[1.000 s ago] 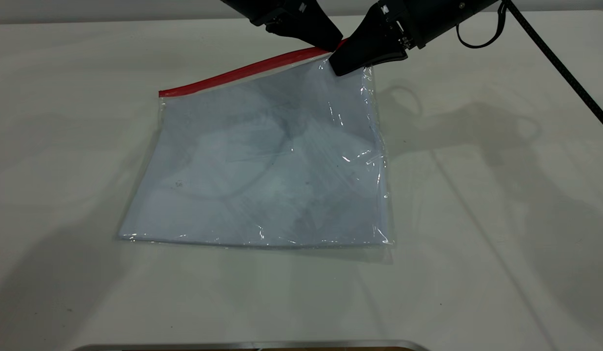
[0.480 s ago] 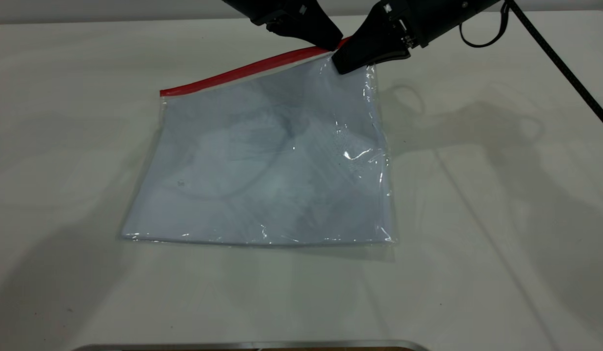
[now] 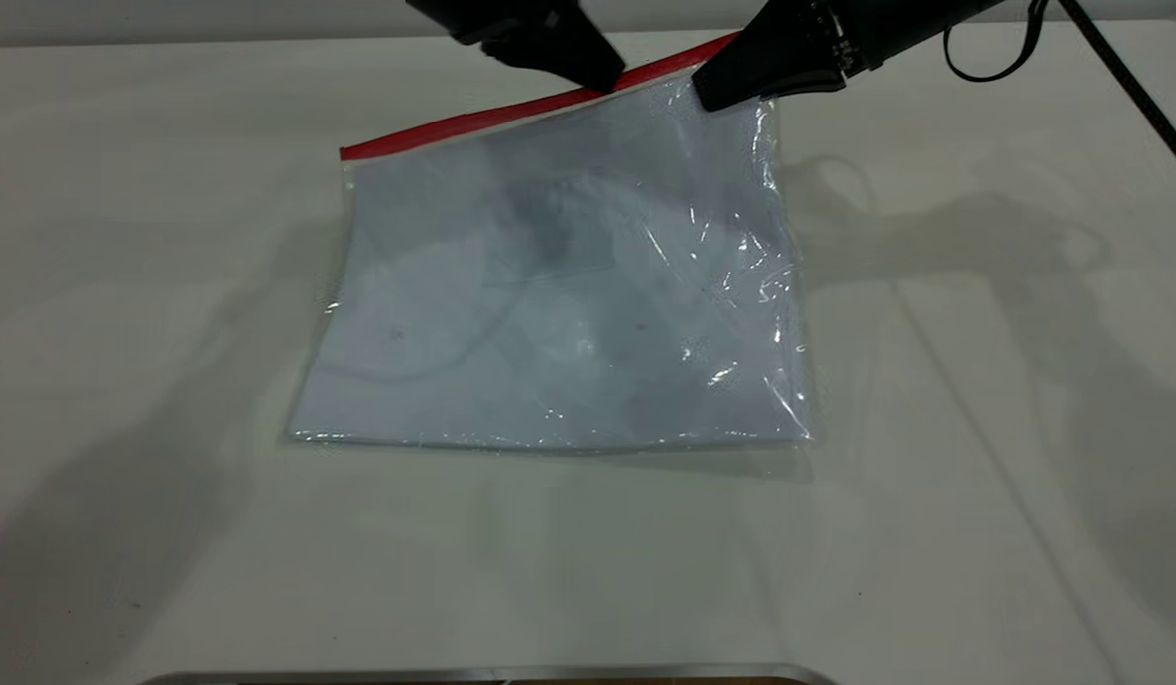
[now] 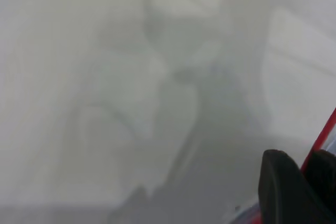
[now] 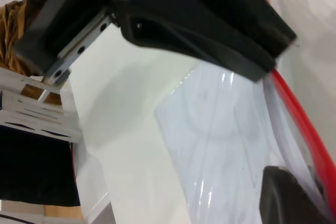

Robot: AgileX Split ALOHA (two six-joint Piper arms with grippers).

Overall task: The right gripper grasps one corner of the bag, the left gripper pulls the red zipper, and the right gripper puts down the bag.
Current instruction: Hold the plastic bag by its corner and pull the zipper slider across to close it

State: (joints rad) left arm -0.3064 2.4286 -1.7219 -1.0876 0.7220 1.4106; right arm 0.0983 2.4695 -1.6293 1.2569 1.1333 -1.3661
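Note:
My left gripper is to let go of the red zipper on the bag's far edge (image 3: pixel 484 112), between the middle of that edge and the bag's lower corner.
The bag (image 3: pixel 559 285), clear plastic with white sheets inside, lies on the white table, its far right corner raised. The red zipper (image 3: pixel 474 119) runs along its far edge. My right gripper (image 3: pixel 707 90), with the looped cable, is shut on the bag's red-tipped corner (image 3: pixel 716 48) and holds it above the table. My left gripper (image 3: pixel 607 84) is shut on the red zipper a short way left of that corner. In the left wrist view the red strip (image 4: pixel 323 135) runs between the closed jaws. The right wrist view shows the bag (image 5: pixel 220 129), the zipper (image 5: pixel 299 114) and the left gripper (image 5: pixel 199 19).
A metal rim with rounded corners, brown inside it, shows at the table's front edge. The right arm's black cable (image 3: pixel 1135 86) slants across the far right. A slotted metal frame (image 5: pixel 31 114) stands beyond the table in the right wrist view.
The bag has been dragged right and away from the camera. The right gripper has moved right and higher with the corner. The left gripper now sits farther left along the zipper from it.

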